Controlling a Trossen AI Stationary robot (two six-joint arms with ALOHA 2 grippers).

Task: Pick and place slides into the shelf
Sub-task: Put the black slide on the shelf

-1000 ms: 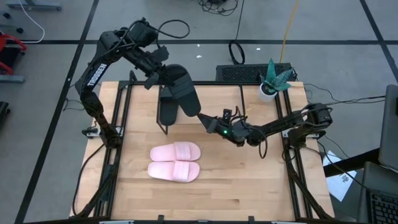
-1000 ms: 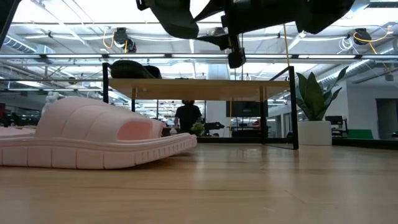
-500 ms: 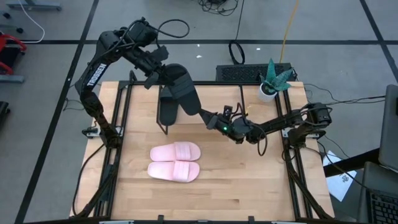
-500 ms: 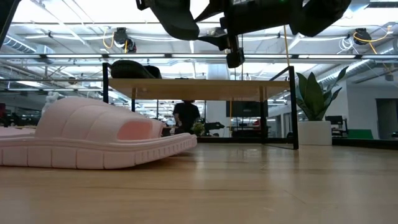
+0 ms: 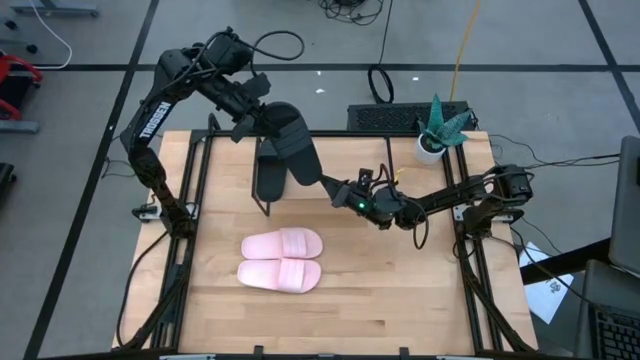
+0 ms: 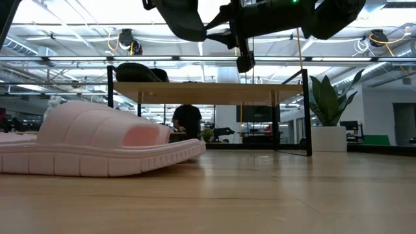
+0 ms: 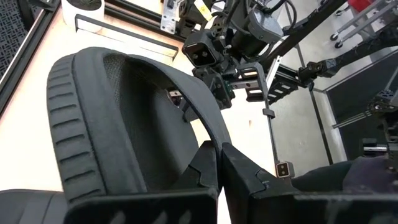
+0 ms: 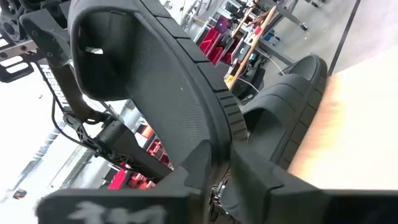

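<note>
The black slide [image 5: 309,176] slants over the shelf with its far end in my left gripper. It next needs to be turned straight beside the other black slide and let go on the shelf.
One black slide [image 5: 290,145] hangs in the air between both grippers, above the shelf, and also shows at the top of the low view as black slide [image 6: 182,16]. My left gripper [image 5: 255,118] is shut on its far end and my right gripper [image 5: 328,187] is shut on its near end. A second black slide [image 6: 140,71] lies on the left part of the shelf's top board [image 6: 208,93]. Two pale pink slides [image 5: 283,243] [image 5: 280,273] lie side by side, soles down, on the table. My left gripper [image 7: 219,163] pinches a thin edge of the black slide [image 7: 208,134] at its far end between both fingers. It comes from the table's far left, slanting down. The slide is lifted clear and tilted. My right gripper [image 8: 219,163] pinches the sole's rim [image 8: 229,127] at the slide's near end. It comes from the table's right, about level. The slide is clear of shelf and table.
A potted plant [image 5: 432,140] stands at the table's far right corner, right of the shelf. Black frame rails run along the table's left and right sides. Bare tabletop lies near and right of the pink slides. A person walks in the room behind the table [image 6: 188,120].
My right gripper has crept a little toward the table's far left, along the held slide. The black slide stays held in the air. The person in the room behind has walked toward the left.
</note>
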